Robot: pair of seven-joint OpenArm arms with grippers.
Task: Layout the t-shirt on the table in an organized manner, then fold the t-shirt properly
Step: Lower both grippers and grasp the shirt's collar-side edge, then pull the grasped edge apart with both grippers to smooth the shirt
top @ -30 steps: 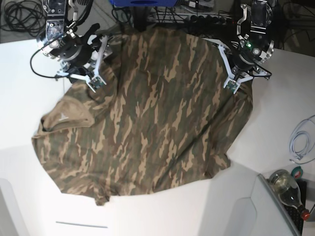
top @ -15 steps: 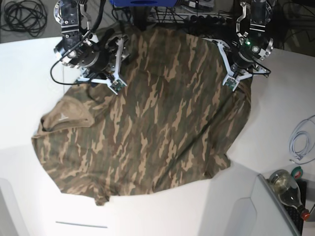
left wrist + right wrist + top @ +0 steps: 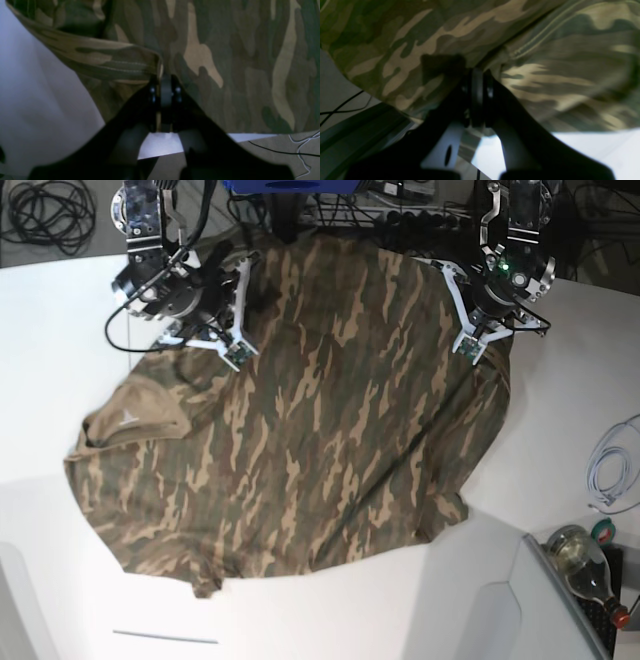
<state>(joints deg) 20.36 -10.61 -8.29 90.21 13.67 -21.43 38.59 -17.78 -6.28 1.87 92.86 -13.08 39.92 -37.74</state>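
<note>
I need to let go of the t-shirt's edge with my right gripper on the bare white table (image 3: 62,320), between the collar and the black cables.
The camouflage t-shirt (image 3: 320,430) lies spread on the white table (image 3: 560,420), its collar and tan neck label (image 3: 125,418) at the left. At the shirt's far right corner, my left gripper (image 3: 470,352) is shut on the t-shirt; the left wrist view shows the left gripper (image 3: 166,83) pinching a folded hem (image 3: 112,62). Over the far left part of the shirt, my right gripper (image 3: 235,352) is shut on the t-shirt. In the right wrist view the right gripper (image 3: 477,73) has closed on cloth beside a seam (image 3: 535,37).
A white cable (image 3: 610,470) lies at the right table edge. A glass bottle (image 3: 585,565) and a grey box corner (image 3: 500,605) sit at the lower right. Black cables (image 3: 45,215) lie on the floor behind the table.
My right arm has moved right along the far edge onto the shirt, and its jaws have gone from open to shut on the cloth. The left arm has hardly moved.
</note>
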